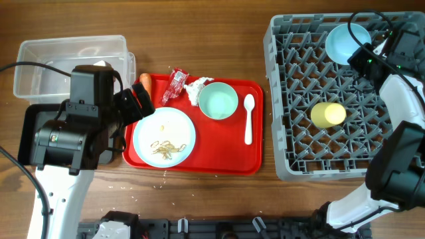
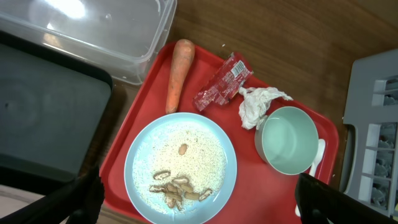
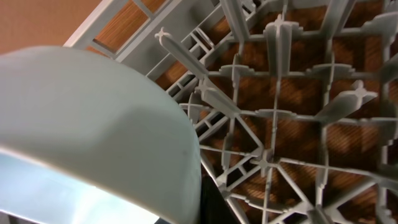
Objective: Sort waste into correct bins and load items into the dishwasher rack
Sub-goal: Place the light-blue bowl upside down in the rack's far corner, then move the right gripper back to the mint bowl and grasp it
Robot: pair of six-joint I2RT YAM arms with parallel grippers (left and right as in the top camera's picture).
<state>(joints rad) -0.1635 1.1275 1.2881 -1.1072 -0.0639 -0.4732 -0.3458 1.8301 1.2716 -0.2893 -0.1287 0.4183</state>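
Observation:
I will release the pale blue bowl from my right gripper on the rack's far wires (image 1: 355, 57), past the yellow cup. The bowl is now above the rack's pegs.
The grey dishwasher rack (image 1: 292, 99) stands at the right. My right gripper (image 1: 364, 58) is shut on the rim of a pale blue bowl (image 1: 345, 41) at the rack's far side. The bowl (image 3: 93, 124) takes up the left part of the right wrist view above the pegs (image 3: 273, 112). A yellow cup (image 1: 329, 114) lies in the rack. My left gripper (image 2: 199, 208) is open above the pale blue plate (image 2: 180, 165), which holds tan food scraps (image 2: 177, 186). A carrot (image 2: 179, 73), a red wrapper (image 2: 222, 90), a white tissue (image 2: 255, 104), a second bowl (image 2: 289, 140) and a white spoon (image 1: 248, 118) lie on the tray.
The flat red serving tray (image 1: 199, 162) sits in the middle. A clear tub (image 1: 66, 56) stands at the far left, and a black tray (image 1: 26, 133) in front of it is partly under my left arm. Crumbs lie on the table before the red tray.

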